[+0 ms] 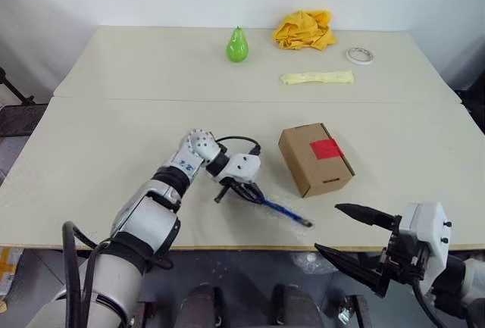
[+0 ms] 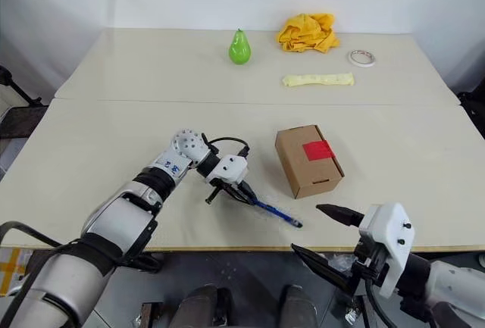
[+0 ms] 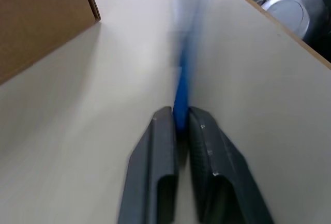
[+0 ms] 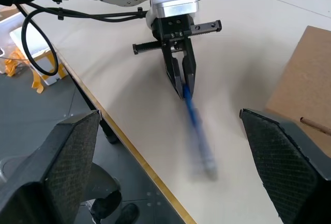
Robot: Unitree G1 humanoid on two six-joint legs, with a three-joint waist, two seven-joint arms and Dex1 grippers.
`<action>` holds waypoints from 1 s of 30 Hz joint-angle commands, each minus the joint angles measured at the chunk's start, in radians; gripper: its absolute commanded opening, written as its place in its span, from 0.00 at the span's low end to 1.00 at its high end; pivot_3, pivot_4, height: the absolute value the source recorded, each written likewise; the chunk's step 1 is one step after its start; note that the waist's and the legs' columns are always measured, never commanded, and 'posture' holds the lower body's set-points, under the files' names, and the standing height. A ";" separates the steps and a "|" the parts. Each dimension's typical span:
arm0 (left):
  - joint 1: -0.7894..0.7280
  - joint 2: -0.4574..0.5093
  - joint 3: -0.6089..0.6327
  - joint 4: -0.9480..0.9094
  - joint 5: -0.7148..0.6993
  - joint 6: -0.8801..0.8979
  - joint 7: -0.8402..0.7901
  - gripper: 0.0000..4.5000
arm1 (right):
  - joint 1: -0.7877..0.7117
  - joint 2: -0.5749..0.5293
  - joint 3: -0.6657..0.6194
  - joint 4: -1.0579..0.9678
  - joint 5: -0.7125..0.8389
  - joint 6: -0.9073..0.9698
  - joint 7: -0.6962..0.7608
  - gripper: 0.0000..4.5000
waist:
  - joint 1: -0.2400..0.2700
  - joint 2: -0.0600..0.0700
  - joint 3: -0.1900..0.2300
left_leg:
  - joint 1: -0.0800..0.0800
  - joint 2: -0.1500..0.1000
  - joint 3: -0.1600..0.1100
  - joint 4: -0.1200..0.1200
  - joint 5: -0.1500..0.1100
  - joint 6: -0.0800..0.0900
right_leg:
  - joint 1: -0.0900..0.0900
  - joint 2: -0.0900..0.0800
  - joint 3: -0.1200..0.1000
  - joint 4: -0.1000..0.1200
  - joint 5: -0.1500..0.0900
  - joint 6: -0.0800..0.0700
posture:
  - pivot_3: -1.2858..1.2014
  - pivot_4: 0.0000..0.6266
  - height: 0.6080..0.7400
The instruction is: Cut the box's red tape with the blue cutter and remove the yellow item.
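Next, my left gripper opens its fingers and takes the blue cutter farther (image 1: 282,210) along its body, because it is pinching just the near end of the cutter.
The brown box (image 1: 314,159) lies on the near table with the red tape (image 1: 326,148) on its upper face. Left of it, my left gripper (image 1: 256,194) is shut on one end of the blue cutter (image 1: 284,210), which slants toward the table's front edge. The left wrist view has the fingers (image 3: 163,146) pinched on the blue cutter (image 3: 182,87), with a corner of the box (image 3: 36,22) alongside. My right gripper (image 1: 327,228) stands open at the front edge, right of the cutter and apart from it.
On the far table sit a green pear (image 1: 238,45), a yellow-orange cloth heap (image 1: 305,29), a long pale yellow strip (image 1: 317,78) and a roll of tape (image 1: 360,55). The table's front edge (image 1: 250,246) runs just below the cutter.
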 commanded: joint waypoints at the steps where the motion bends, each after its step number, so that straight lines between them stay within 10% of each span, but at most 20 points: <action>1: 0.038 0.039 -0.048 -0.003 0.028 0.039 -0.112 0.10 | -0.011 -0.013 0.000 0.004 -0.002 -0.008 0.015 1.00 | -0.002 0.000 0.000 | 0.000 0.000 0.000 0.000 0.000 0.000 | 0.000 0.000 0.000 0.000 0.000 0.000 | 0.52 0.24 1.00; 7: 0.054 0.055 -0.075 -0.051 0.012 0.015 -0.112 0.39 | -0.028 -0.019 0.005 0.017 -0.013 -0.008 0.028 1.00 | -0.010 0.000 0.000 | 0.000 0.000 0.000 0.000 0.001 -0.001 | 0.000 0.000 0.000 0.000 0.000 0.000 | 0.52 0.24 1.00; 13: 0.071 0.086 -0.122 -0.136 -0.077 0.105 -0.112 0.47 | -0.030 -0.021 0.006 0.024 -0.026 -0.010 0.036 1.00 | -0.012 0.000 0.000 | -0.001 0.000 0.000 0.000 0.001 -0.003 | -0.001 0.000 0.000 0.000 0.000 0.000 | 0.52 0.24 1.00; 19: 0.082 0.093 -0.175 -0.188 -0.138 0.200 -0.112 0.83 | -0.037 -0.018 0.015 0.034 -0.039 -0.016 0.049 1.00 | -0.006 0.000 0.000 | -0.001 0.000 0.000 0.000 0.002 -0.003 | 0.000 0.000 0.000 0.000 0.000 0.000 | 0.52 0.24 1.00; 30: 0.082 -0.005 -0.154 -0.153 -0.098 0.239 -0.111 0.83 | -0.030 -0.003 0.025 0.035 -0.070 -0.026 0.060 1.00 | 0.025 0.000 0.000 | -0.004 -0.002 0.000 0.002 0.001 -0.002 | 0.000 -0.001 -0.001 -0.001 0.001 0.001 | 0.52 0.24 1.00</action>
